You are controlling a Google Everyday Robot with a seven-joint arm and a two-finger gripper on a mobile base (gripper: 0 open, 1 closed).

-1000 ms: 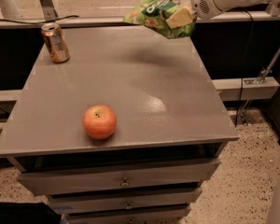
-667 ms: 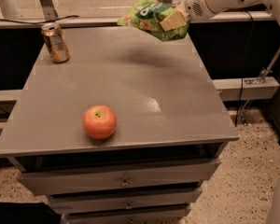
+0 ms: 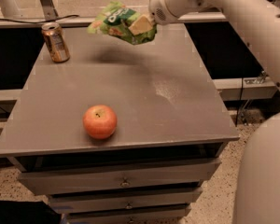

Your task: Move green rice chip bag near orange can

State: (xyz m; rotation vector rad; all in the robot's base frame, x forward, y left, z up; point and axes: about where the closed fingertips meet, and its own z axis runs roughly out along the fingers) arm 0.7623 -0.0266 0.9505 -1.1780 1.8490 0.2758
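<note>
The green rice chip bag, now hanging above the table's far middle, will be released by my gripper on the grey tabletop (image 3: pixel 91 51) close beside the inner side of the orange can.
The green rice chip bag (image 3: pixel 116 21) hangs in the air above the far middle of the grey table (image 3: pixel 130 92), crinkled, with its dark logo patch facing up. My gripper (image 3: pixel 142 24) is shut on the bag's right end, with the white arm reaching in from the upper right. The orange can (image 3: pixel 55 42) stands upright at the table's far left corner, to the left of the bag and apart from it.
A red-orange apple (image 3: pixel 100 121) sits near the table's front left. Drawers (image 3: pixel 123 181) run below the tabletop. The robot's white body (image 3: pixel 266 171) fills the lower right. A pale ledge lies behind the table.
The gripper has carried the bag leftward over the table's far edge, closer to the can. The can and apple have not moved.
</note>
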